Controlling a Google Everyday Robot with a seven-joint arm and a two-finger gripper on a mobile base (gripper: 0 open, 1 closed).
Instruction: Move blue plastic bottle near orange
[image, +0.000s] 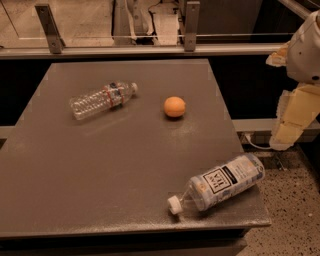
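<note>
Next, I grip the blue plastic bottle's bottom end (249, 169), just past its label, opposite the white cap.
The blue plastic bottle (222, 183) lies on its side at the table's front right corner. Its white cap points to the front left, and its white label with a dark square logo faces up. The orange (174, 106) sits on the table further back, near the middle right, well apart from the bottle. My gripper (287, 134) hangs off the table's right side, above the floor, to the right of the orange and behind the blue bottle. It touches nothing.
A slimmer clear ribbed bottle (102, 99) with a red-banded label lies on its side at the table's back left. The grey table (100, 165) ends just beside the blue bottle. A metal rail (150, 49) runs behind the table. A speckled floor (295, 215) shows on the right.
</note>
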